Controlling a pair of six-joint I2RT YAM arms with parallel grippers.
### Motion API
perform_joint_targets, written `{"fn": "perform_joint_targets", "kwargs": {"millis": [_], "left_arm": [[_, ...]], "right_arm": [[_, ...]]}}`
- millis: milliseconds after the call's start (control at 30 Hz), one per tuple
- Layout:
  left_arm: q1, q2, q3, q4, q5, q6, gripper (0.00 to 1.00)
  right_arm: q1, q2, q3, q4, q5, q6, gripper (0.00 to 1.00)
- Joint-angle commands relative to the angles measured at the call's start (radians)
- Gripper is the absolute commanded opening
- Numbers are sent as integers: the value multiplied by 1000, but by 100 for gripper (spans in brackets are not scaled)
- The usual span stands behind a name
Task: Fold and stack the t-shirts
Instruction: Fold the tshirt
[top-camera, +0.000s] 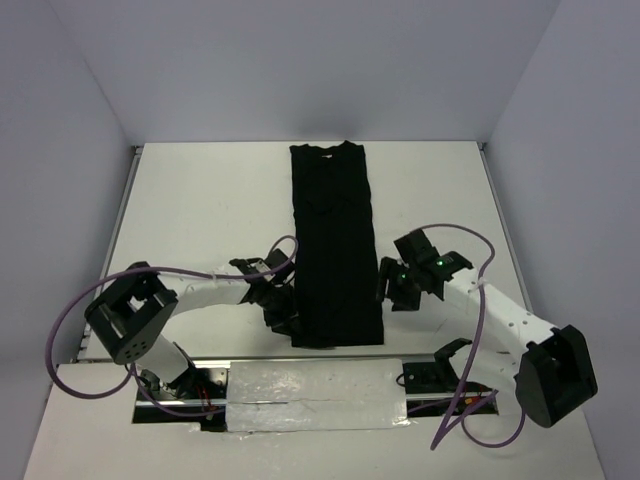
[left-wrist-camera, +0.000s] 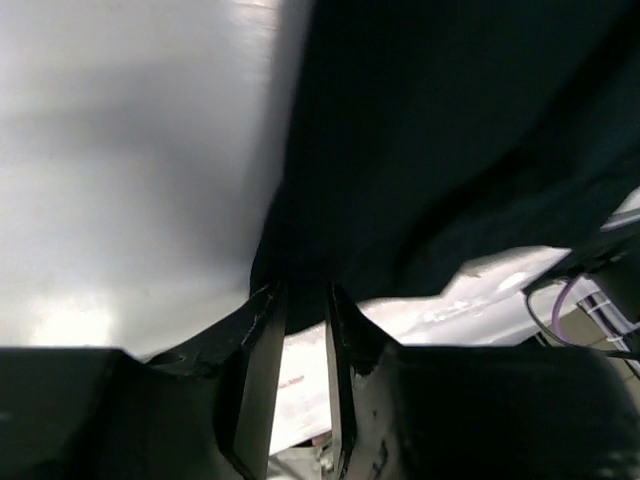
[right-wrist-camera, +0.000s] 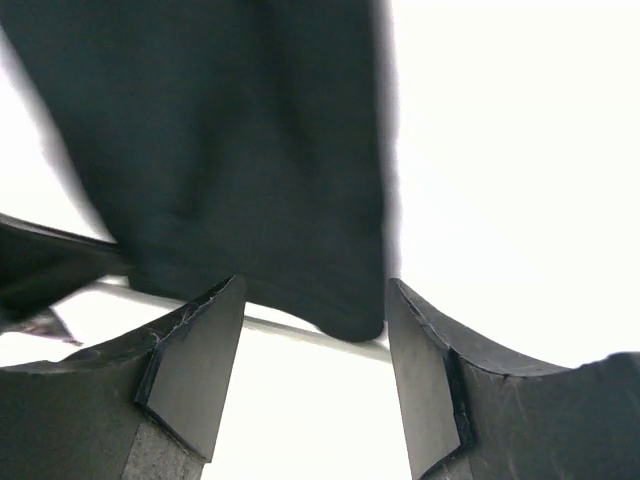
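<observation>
The robot's right gripper should next close on the free hem corner (top-camera: 381, 342) (right-wrist-camera: 366, 332) of the black t-shirt, across from the corner that the left gripper pinches.
The black t-shirt (top-camera: 335, 250) lies on the white table as a long narrow strip, collar end far, hem end near. My left gripper (top-camera: 285, 318) is at the strip's near left corner. In the left wrist view the gripper (left-wrist-camera: 305, 290) has its fingers nearly together, and the tips are still apart around the cloth (left-wrist-camera: 450, 130)'s corner, not yet pinching it. My right gripper (top-camera: 390, 290) is at the near right edge. In the right wrist view the gripper (right-wrist-camera: 315, 300) is open, and the shirt's corner (right-wrist-camera: 230, 150) hangs just ahead of and between the fingers, not gripped.
A silvery taped patch (top-camera: 315, 395) covers the table's near edge between the arm bases. Purple cables (top-camera: 70, 310) loop beside both arms. Grey walls enclose the table on the left, back and right.
</observation>
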Motion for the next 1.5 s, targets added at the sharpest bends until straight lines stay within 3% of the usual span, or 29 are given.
{"fn": "perform_joint_targets", "kwargs": {"millis": [0,167,367,500,567,700,833,867,900,933,1000,1033,1067,1133,1167,1233,1300,1333,1367,1467], "left_arm": [[-2,38,-41,96,69,13,36],[-2,76,-63,132,68,42,36],[-2,114,-87,209,114,8,20],[-2,91,-92,177,69,-15,9],[-2,82,-91,147,48,-32,9],[-4,75,-75,102,28,-42,22],[-4,55,-63,51,-7,-35,29],[-4,49,-63,42,-13,-38,34],[-6,33,-67,41,-20,-44,52],[-7,24,-72,39,-21,-50,60],[-9,-2,-83,31,-39,-61,66],[-10,-7,-83,25,-44,-64,65],[-10,-11,-84,22,-47,-65,52],[-15,-14,-90,27,-50,-65,45],[-16,-8,-97,27,-50,-70,28],[-21,-4,-101,18,-43,-75,22],[-32,-16,-97,-2,-52,-79,31],[-36,-30,-86,-28,-70,-78,50],[-39,-63,-78,-45,-82,-78,58],[-44,-143,-38,-129,-156,-84,74]], "right_arm": [[-40,-56,-93,-139,2,-1,66],[-39,-76,-169,-63,-67,19,71],[-33,-69,-171,-24,-73,48,70],[-31,-20,-202,47,-65,44,62],[-26,12,-217,55,-102,44,60],[16,-33,-244,27,-82,91,59],[41,-112,-316,58,-93,145,57],[41,-113,-326,68,-99,151,56],[41,-107,-332,90,-104,153,55],[41,-95,-337,101,-108,151,55],[43,-69,-335,124,-104,143,54],[43,-61,-335,127,-101,140,54],[44,-53,-334,136,-101,139,53],[46,-41,-335,142,-99,139,51],[46,-40,-337,148,-101,137,48],[49,-43,-335,150,-99,139,46],[50,-46,-330,142,-96,136,46],[50,-44,-326,133,-93,127,48],[50,-44,-324,130,-89,125,48],[53,-50,-335,130,-88,123,48]]}}
